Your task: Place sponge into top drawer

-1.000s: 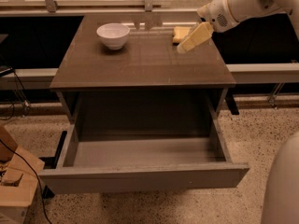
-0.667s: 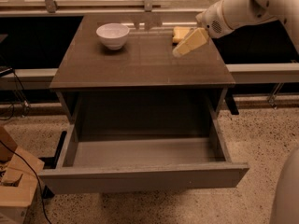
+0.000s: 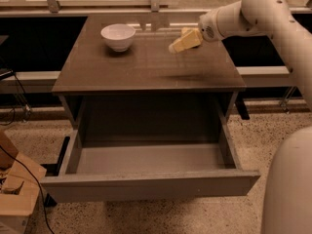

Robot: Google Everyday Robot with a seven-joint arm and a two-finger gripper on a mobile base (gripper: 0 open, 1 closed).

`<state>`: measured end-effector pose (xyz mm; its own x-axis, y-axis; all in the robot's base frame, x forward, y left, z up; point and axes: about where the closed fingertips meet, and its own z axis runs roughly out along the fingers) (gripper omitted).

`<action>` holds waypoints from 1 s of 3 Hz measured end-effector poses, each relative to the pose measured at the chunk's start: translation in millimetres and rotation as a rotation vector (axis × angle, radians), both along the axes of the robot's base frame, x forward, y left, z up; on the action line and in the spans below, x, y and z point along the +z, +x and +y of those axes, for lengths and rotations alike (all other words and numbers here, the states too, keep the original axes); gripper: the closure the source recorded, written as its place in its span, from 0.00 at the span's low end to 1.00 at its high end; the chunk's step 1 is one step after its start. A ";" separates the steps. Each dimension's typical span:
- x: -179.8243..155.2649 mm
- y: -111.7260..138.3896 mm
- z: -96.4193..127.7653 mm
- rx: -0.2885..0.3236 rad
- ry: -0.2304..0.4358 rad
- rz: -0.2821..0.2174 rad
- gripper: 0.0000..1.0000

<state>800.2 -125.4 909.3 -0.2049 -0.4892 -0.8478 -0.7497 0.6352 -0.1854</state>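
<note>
Next, my gripper grabs the pale-yellow sponge [image 3: 189, 31] at the back of the cabinet top, across from the white bowl.
The sponge [image 3: 188, 31] is a small pale-yellow block at the back right of the cabinet top, partly hidden behind my gripper [image 3: 178, 45]. The gripper reaches in from the right on the white arm and sits right at the sponge, pointing down and left. I cannot tell whether it holds the sponge or whether the sponge rests on the top. A faint shadow lies on the cabinet top in front of the gripper. The top drawer [image 3: 146, 186] is pulled fully open toward me, and its grey inside has nothing in it.
A white bowl [image 3: 118, 36] stands at the back left of the cabinet top [image 3: 146, 67]. A counter edge with metal posts runs behind. A cardboard box [image 3: 14, 194] with a cable sits on the floor at the left. The robot's white body [image 3: 287, 184] fills the lower right.
The arm and gripper have moved left and slightly down over the cabinet top, closing on the sponge. The sponge, bowl and drawer have stayed in place.
</note>
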 end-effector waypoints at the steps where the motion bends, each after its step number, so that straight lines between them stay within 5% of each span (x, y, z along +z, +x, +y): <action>1: -7.3 37.0 -0.4 -0.044 0.088 -0.025 0.00; 3: -26.3 86.2 -12.5 -0.110 0.238 -0.026 0.00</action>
